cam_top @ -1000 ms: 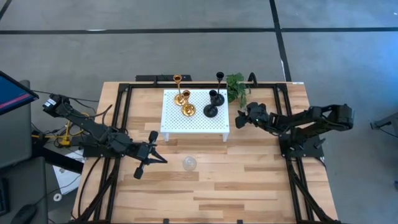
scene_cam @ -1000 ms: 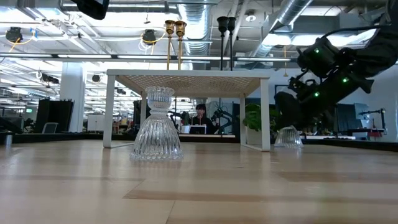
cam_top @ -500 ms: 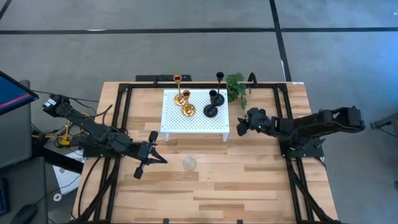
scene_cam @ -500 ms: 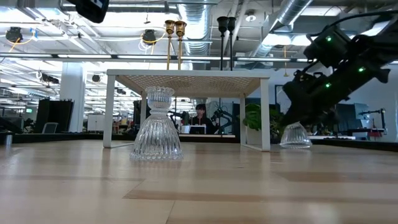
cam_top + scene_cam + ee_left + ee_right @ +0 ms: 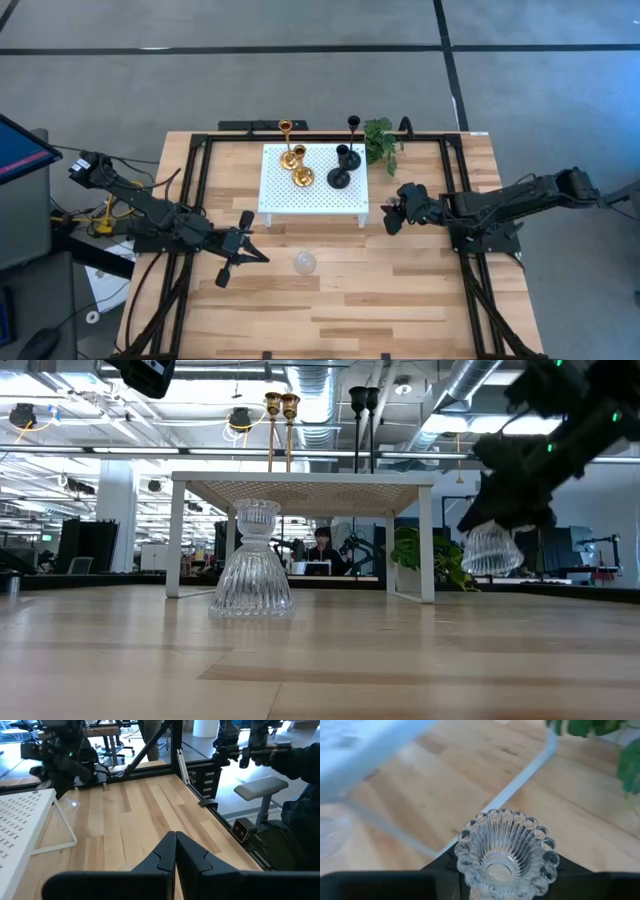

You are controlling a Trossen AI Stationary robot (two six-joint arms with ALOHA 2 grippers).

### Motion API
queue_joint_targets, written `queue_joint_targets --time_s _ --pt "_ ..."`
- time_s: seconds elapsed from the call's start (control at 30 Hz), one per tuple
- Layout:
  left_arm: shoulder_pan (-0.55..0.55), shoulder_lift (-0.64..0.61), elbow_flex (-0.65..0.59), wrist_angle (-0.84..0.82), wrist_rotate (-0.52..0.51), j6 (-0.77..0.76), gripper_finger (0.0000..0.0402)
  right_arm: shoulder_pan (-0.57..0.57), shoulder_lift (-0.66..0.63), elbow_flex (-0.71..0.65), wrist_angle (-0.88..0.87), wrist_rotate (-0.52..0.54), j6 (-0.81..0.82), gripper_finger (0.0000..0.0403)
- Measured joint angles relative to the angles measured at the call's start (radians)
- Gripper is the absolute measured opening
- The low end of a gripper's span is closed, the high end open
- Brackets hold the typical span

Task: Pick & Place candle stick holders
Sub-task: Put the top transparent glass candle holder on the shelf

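The clear glass holder will leave my right gripper on the white perforated stand [image 5: 329, 188] in front of the nearer black holder.
On the white perforated stand [image 5: 285, 190] two gold holders [image 5: 295, 165] and two black holders [image 5: 343, 165] stand on their round bases. One clear glass holder [image 5: 251, 560] stands on the table in front of the stand [image 5: 305, 262]. A second clear glass holder [image 5: 491, 550] hangs in the air to the right of the stand, with my right gripper [image 5: 391, 217] shut on it. My left gripper [image 5: 262, 257] waits shut at the table's left, pointing at the standing glass holder. My right gripper holds the clear glass holder by its narrow upper end [image 5: 497, 526], slanting down from the table's right side. The gripper's own body covers the contact. The holder is lifted clear of the table, a little tilted. Its flared ribbed base [image 5: 506, 851] is lowest.
A small green plant [image 5: 380, 140] stands behind the stand's right far corner. Black frame rails [image 5: 195, 200] run along the table's sides. Bare wood lies in front of the stand. A person [image 5: 322, 548] sits in the room beyond.
My right gripper has gone from beside the stand's right side toward the table's near edge and up. It has taken the clear glass holder off the table, and the holder now hangs clear.
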Motion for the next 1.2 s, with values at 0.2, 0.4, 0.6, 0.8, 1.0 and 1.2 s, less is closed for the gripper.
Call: queue_joint_targets --time_s 0.2,0.4,0.6,0.8,1.0,1.2 --pt "0.0 0.0 0.0 -0.001 0.0 0.0 0.0008 0.115 -0.011 0.189 -0.28 0.062 0.045 0.0115" --pt "0.0 0.0 0.0 -0.003 0.0 0.0 0.0006 0.214 0.027 0.387 -0.45 0.197 0.047 0.0115" --pt "0.0 0.0 0.0 -0.003 0.0 0.0 0.0009 0.231 0.107 0.534 -0.426 0.235 -0.089 0.0115" --pt "0.0 0.0 0.0 -0.002 0.0 0.001 0.0007 0.186 0.23 0.632 -0.319 0.232 -0.281 0.0115" --pt "0.0 0.0 0.0 -0.001 0.0 0.003 0.0007 0.115 0.351 0.714 -0.25 0.141 -0.379 0.0115" --pt "0.0 0.0 0.0 0.0 0.0 0.003 0.0009 0.044 0.436 0.734 -0.116 -0.002 -0.481 0.0115"
